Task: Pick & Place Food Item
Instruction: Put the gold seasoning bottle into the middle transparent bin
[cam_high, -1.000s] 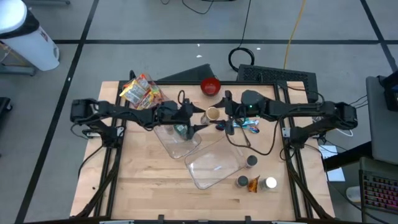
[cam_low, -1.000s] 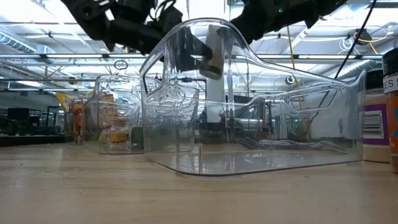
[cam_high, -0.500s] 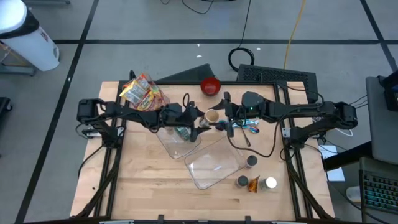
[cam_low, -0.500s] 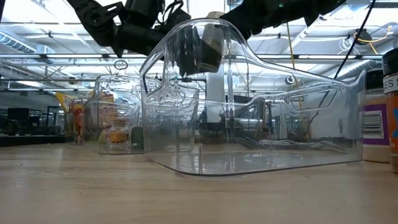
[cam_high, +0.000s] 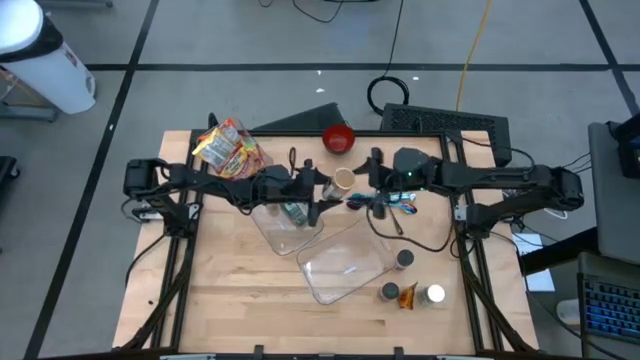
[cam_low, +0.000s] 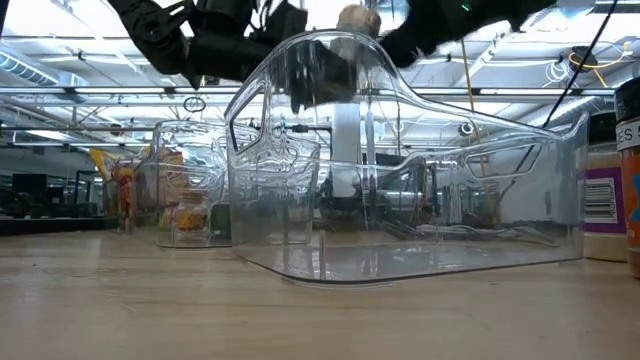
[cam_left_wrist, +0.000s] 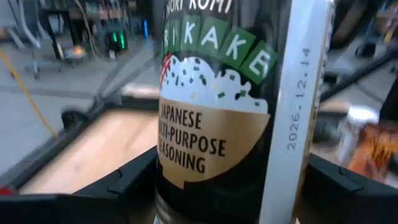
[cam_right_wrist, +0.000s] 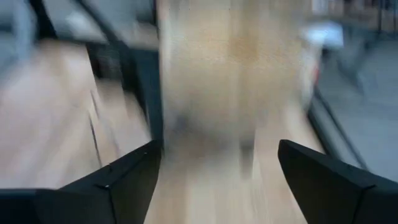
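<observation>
My left gripper is holding the jar's body level, so my right gripper should keep the jar steady while my left gripper takes it from above the tan lid (cam_high: 344, 176).
A dark furikake seasoning jar (cam_left_wrist: 217, 118) with a tan lid (cam_high: 342, 182) hangs above the table's middle, over a clear container (cam_high: 290, 225). My left gripper (cam_high: 326, 191) reaches in from the left and is shut on the jar. My right gripper (cam_high: 360, 192) faces the jar from the right. Its fingers (cam_right_wrist: 124, 180) stand open with the jar's blurred tan side (cam_right_wrist: 230, 74) ahead of them. In the low view the lid (cam_low: 358, 18) shows high up, behind the clear container's wall. My left gripper pinches the jar's dark labelled body (cam_left_wrist: 166, 186) between its two fingers, one on each side. The fingers come in level from the table's left. The jar stands upright in the hold, lid up, lifted clear above the clear container.
A second clear container (cam_high: 345, 265) lies toward the near right. Three small spice jars (cam_high: 403, 258) stand near the right edge. A snack bag (cam_high: 228, 148) sits far left and a red bowl (cam_high: 339, 138) at the far edge. A blue packet (cam_high: 402, 197) lies under my right arm.
My left gripper has moved toward the table's right, up to the jar. My right gripper has drawn back a little toward the right edge. In the low view the jar's lid now shows higher than before.
</observation>
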